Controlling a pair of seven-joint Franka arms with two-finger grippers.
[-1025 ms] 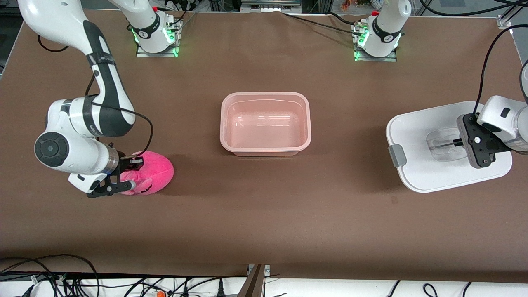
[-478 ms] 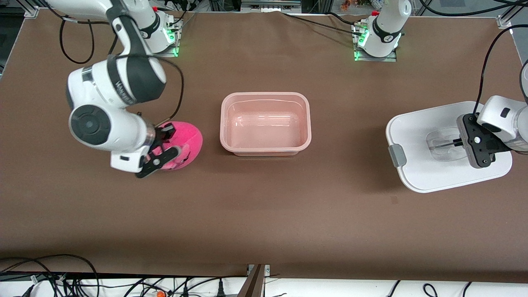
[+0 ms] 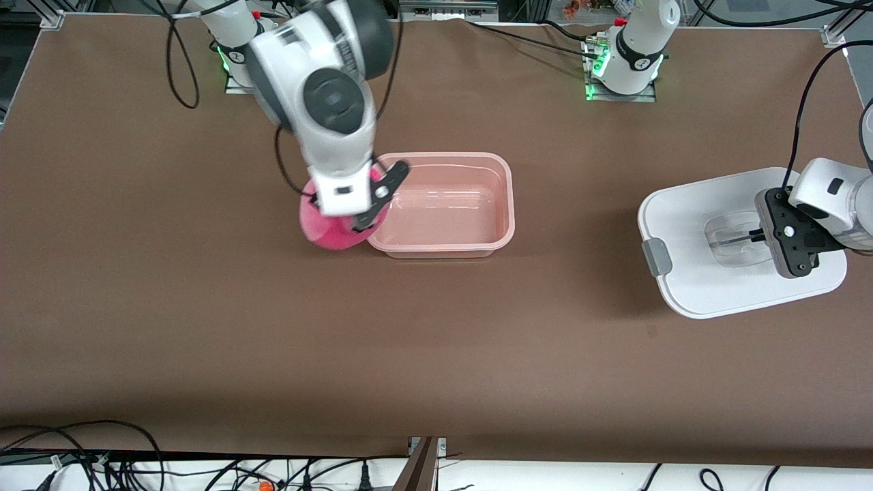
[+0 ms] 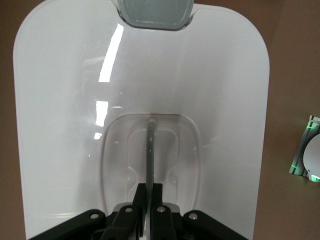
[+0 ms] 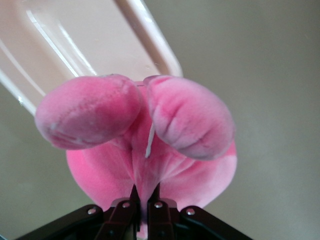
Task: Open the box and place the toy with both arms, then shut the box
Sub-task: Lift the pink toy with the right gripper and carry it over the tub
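I need to release the bright pink plush toy from my right gripper on the middle of the pale pink tub's bottom [image 3: 446,214].
The pale pink tub of the box [image 3: 505,198] stands open at the table's middle; it also shows in the right wrist view [image 5: 100,50]. My right gripper [image 3: 365,208] is shut on the bright pink plush toy [image 3: 331,232] and holds it in the air over the tub's rim at the right arm's end. In the right wrist view the toy [image 5: 150,130] hangs from the gripper [image 5: 145,192]. The white lid [image 3: 689,225] lies on the table toward the left arm's end. My left gripper [image 3: 760,235] is shut on its clear centre handle [image 4: 151,150]. The left gripper [image 4: 151,187] pinches the handle's thin bar.
A grey side clip [image 3: 656,257] sits on the lid's edge facing the tub; it also shows in the left wrist view [image 4: 155,12]. The arm bases [image 3: 620,68] stand along the table edge farthest from the front camera. Cables lie past the table's near edge.
My right gripper has lifted the toy off the table and carried it from the right arm's end to the tub's rim. The left arm and lid have not moved.
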